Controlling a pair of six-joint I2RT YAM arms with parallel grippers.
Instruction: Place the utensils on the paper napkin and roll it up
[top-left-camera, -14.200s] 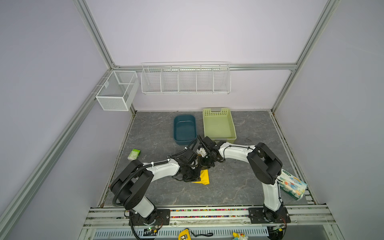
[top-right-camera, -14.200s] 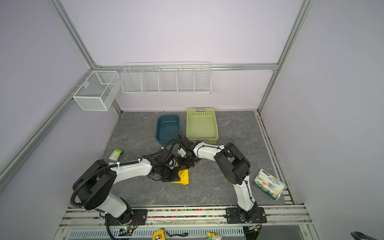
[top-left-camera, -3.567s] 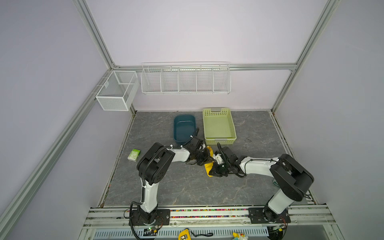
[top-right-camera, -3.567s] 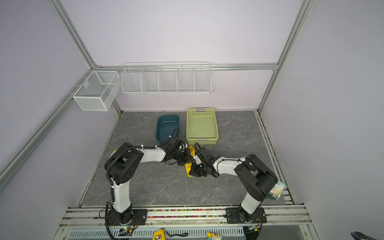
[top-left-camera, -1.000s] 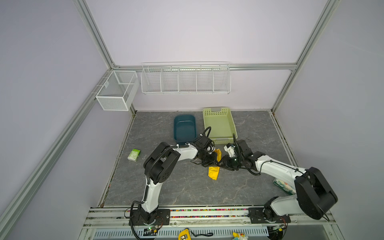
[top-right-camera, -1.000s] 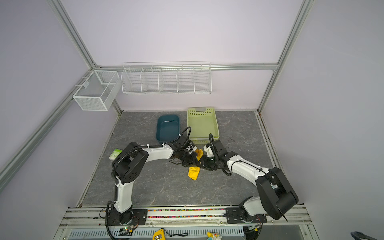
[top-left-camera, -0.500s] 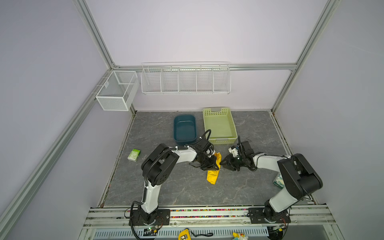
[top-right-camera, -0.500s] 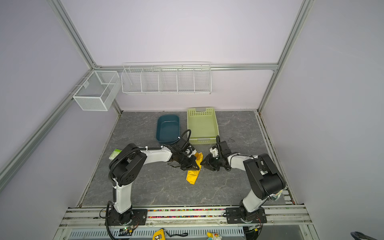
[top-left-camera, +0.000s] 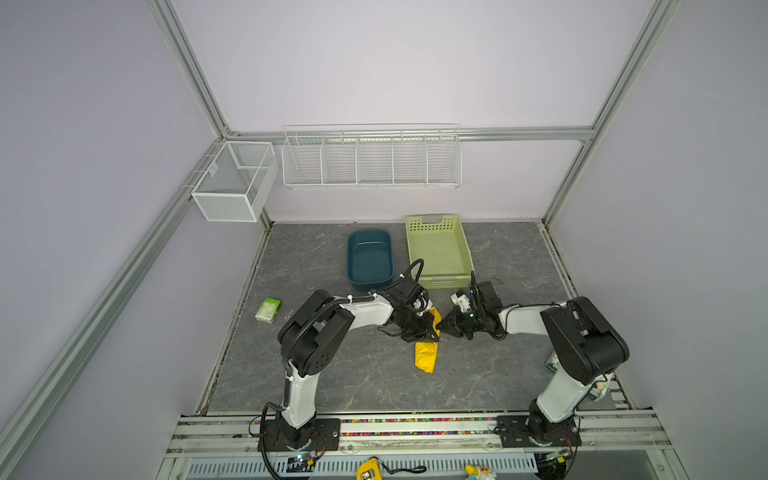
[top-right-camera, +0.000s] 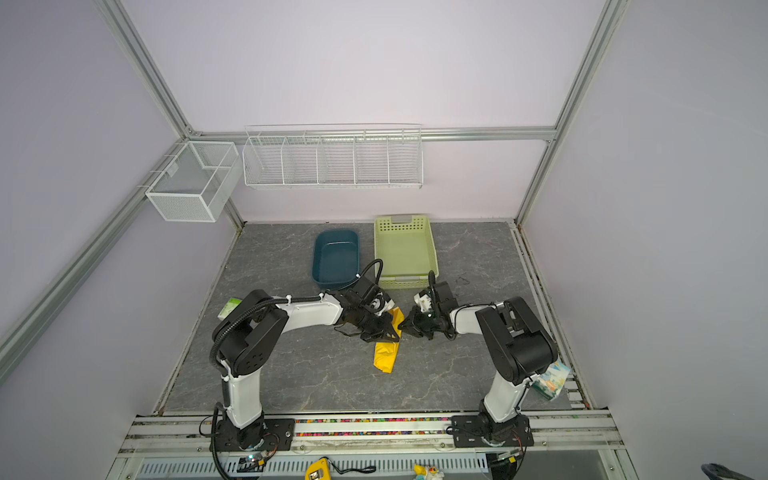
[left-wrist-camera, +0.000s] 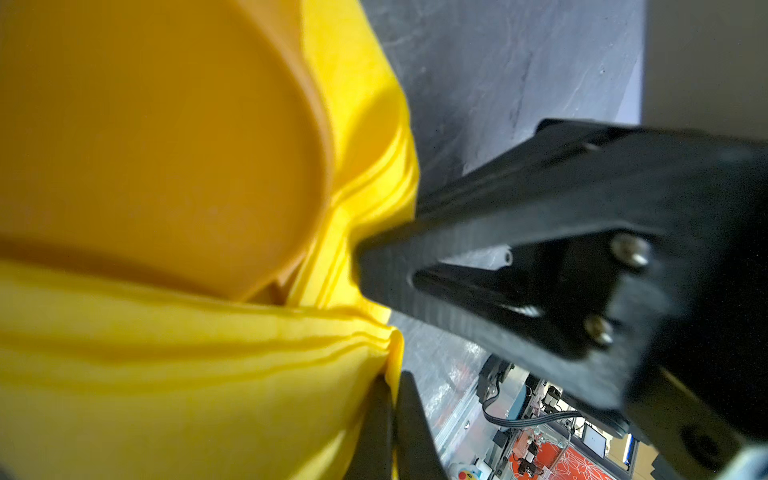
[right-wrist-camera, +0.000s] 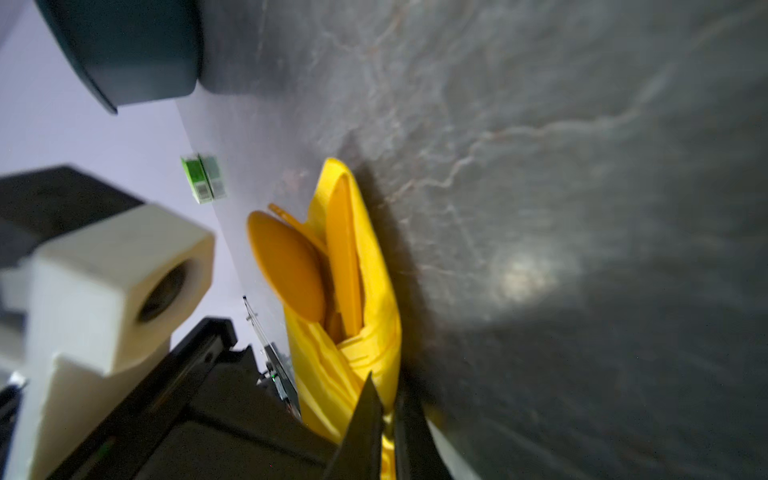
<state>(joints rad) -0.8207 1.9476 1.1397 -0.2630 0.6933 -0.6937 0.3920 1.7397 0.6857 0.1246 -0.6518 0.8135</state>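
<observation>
The napkin's near end lies wide, so next my right gripper releases the napkin edge beside the spoon's bowl and takes the edge closer to that end (top-left-camera: 436, 351).
The yellow paper napkin (top-left-camera: 425, 353) (top-right-camera: 385, 351) lies rolled into a narrow bundle on the grey floor, between both arms. In the right wrist view the utensils stick out of its open end: a round spoon bowl (right-wrist-camera: 286, 266), a thin straight piece (right-wrist-camera: 343, 249) and a fork tip (right-wrist-camera: 286, 218). My left gripper (top-left-camera: 428, 332) (left-wrist-camera: 392, 386) is shut on a fold of the napkin (left-wrist-camera: 187, 374), close to the spoon bowl (left-wrist-camera: 166, 145). From the opposite side, my right gripper (top-left-camera: 444, 326) (right-wrist-camera: 388, 395) is shut on the napkin's edge (right-wrist-camera: 374, 316).
A teal tub (top-left-camera: 370, 259) and a light green basket (top-left-camera: 438, 249) stand just behind the grippers. A green-white packet (top-left-camera: 268, 309) lies at the left. A patterned tissue pack (top-right-camera: 550, 380) sits behind the right arm's base. Wire racks (top-left-camera: 372, 156) hang on the back wall.
My right gripper's jaws have closed on the napkin's edge, and the right arm's elbow has folded back. The left gripper has kept its hold in nearly the same place.
</observation>
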